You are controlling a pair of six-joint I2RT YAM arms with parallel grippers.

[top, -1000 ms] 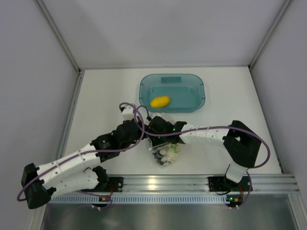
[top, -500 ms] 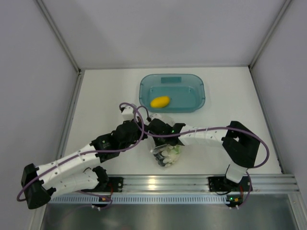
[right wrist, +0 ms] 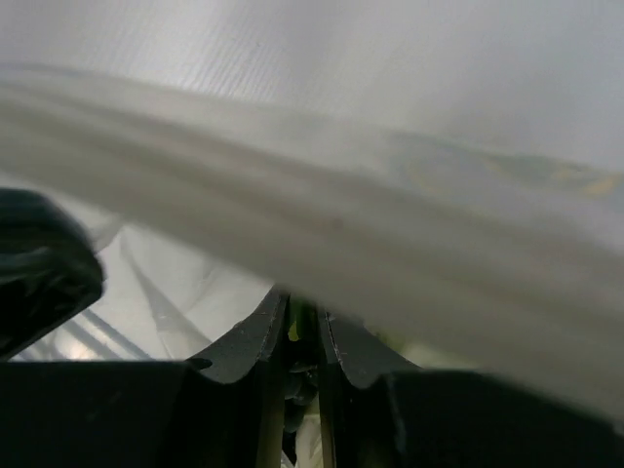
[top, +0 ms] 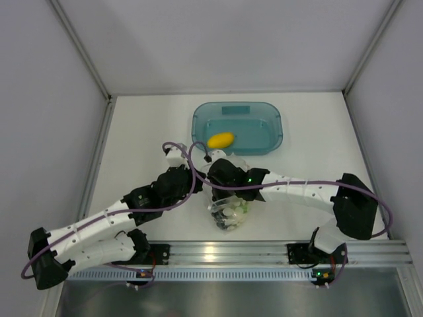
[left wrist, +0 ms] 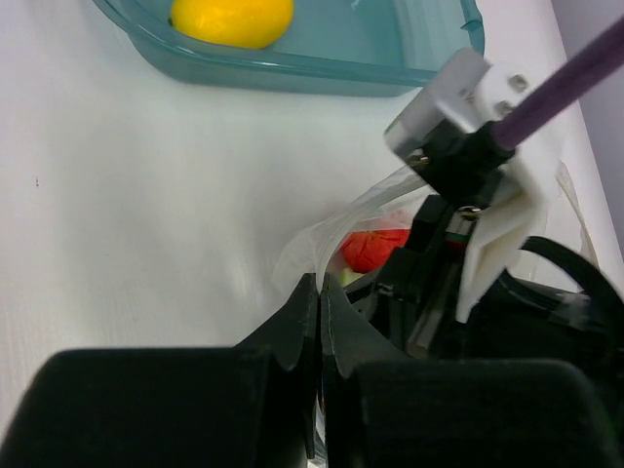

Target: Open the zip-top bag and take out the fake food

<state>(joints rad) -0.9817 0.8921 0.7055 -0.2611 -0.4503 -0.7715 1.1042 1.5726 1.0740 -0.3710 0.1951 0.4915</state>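
I will release the grape bunch from my right gripper in the teal tray (top: 240, 133), close beside the yellow oval fruit.
The clear zip-top bag (top: 228, 212) lies near the table's front, between my two grippers. White cauliflower with green leaves (top: 232, 210) shows inside it. In the left wrist view a red apple (left wrist: 375, 249) sits inside the bag's mouth (left wrist: 317, 239). My left gripper (top: 203, 187) is shut on the bag's left edge (left wrist: 320, 283). My right gripper (top: 223, 186) is at the bag's top, its jaws (right wrist: 302, 304) closed on the dark grape bunch with green leaves inside the bag. The yellow oval fruit (top: 221, 140) lies in the teal tray. The grape bunch is partly visible.
The translucent teal tray (top: 272, 132) stands behind the bag at the table's back middle; it also shows in the left wrist view (left wrist: 322, 73). Grey walls enclose the table on the left, right and back. A metal rail (top: 231, 252) runs along the front edge.
The right arm's elbow has swung out to the right and its gripper has shifted slightly right at the bag's top. The left gripper has stayed on the bag's edge.
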